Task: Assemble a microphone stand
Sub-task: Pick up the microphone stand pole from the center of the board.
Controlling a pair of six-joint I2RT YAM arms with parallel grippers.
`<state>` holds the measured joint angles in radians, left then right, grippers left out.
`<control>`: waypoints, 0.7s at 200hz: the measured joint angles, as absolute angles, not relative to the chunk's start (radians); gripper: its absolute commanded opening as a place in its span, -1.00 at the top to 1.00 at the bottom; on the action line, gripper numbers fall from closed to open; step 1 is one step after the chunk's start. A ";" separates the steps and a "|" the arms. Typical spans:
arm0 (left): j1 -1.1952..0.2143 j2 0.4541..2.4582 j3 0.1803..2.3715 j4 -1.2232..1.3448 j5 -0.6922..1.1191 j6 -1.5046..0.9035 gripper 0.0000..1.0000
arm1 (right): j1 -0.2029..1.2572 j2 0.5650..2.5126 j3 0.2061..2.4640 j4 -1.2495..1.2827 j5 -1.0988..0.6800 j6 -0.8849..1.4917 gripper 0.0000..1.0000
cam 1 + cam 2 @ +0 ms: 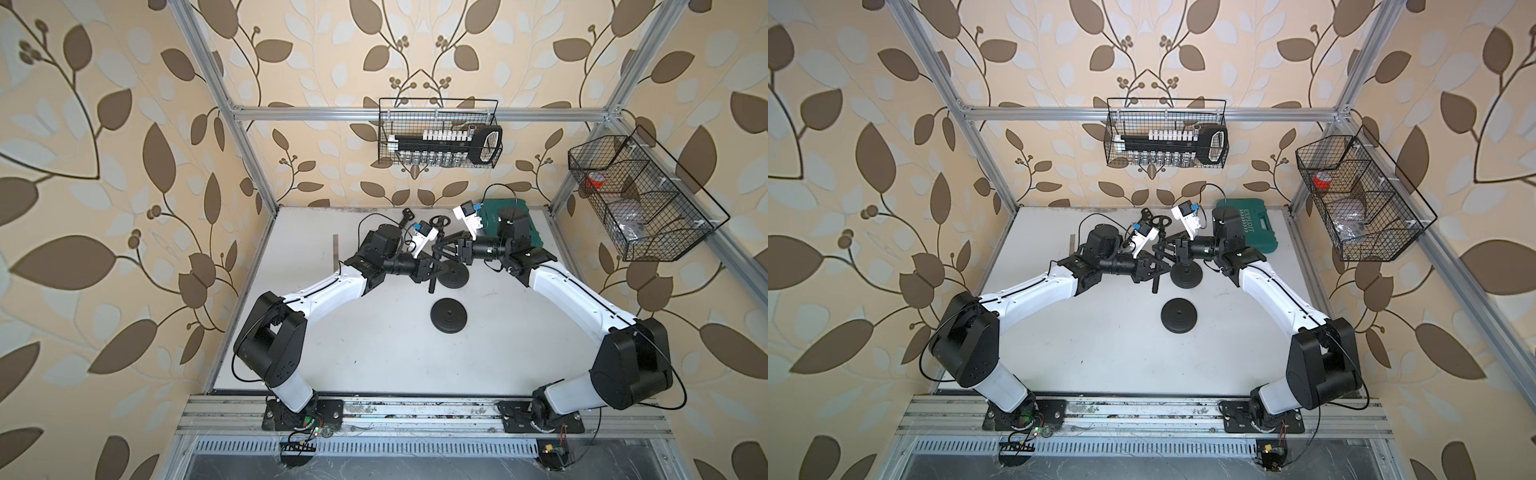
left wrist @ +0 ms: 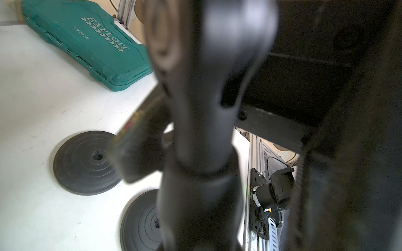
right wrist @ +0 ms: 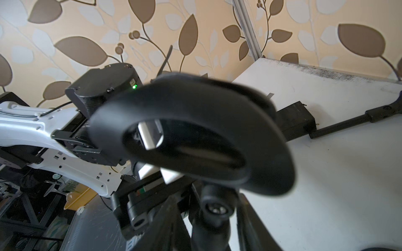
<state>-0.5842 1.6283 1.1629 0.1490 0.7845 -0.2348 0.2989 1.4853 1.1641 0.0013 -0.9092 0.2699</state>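
My left gripper crowds my right gripper at the pole's thick upper part, so my left gripper needs to open and take the pole near its lower end (image 1: 432,286).
In both top views my two grippers meet above the middle of the table. My left gripper (image 1: 431,272) (image 2: 200,228) is shut on a short black pole (image 2: 200,195) that points down beside a round black base (image 1: 454,277) (image 1: 1187,276). A second base (image 1: 448,316) (image 1: 1179,316) lies nearer the front. On the pole's upper end sits the ring-shaped microphone clip (image 3: 195,134). My right gripper (image 1: 440,249) (image 3: 215,219) is open round the clip's stem, one finger on each side. The pole's lower tip is hidden in the wrist views.
A green tool case (image 1: 1254,228) (image 2: 87,43) lies at the back right, under my right arm. Two black stand parts (image 1: 407,216) and a metal ruler (image 1: 336,253) lie at the back left. A long black rod (image 3: 348,121) rests on the table. Wire baskets (image 1: 436,133) hang on the walls.
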 measured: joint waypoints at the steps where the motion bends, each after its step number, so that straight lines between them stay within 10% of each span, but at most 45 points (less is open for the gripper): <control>1: -0.584 1.629 1.164 0.149 0.784 -0.235 1.00 | 0.299 1.485 1.164 0.001 -0.910 0.271 0.27; 47: -0.590 1.630 1.168 0.143 0.772 -0.226 1.00 | 0.299 1.493 1.153 0.037 -0.908 0.305 0.79; 90: -0.591 1.630 1.168 0.126 0.716 -0.215 0.00 | 0.300 1.493 1.144 0.044 -0.889 0.310 1.00; 140: -0.590 1.583 1.110 0.130 0.646 -0.213 0.09 | 0.287 1.492 1.144 0.058 -0.843 0.342 1.00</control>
<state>-0.5900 1.5829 1.1095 0.1299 0.6460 -0.2134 0.2871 1.4918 1.1439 0.0578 -0.8429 0.3420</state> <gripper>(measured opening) 0.484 0.246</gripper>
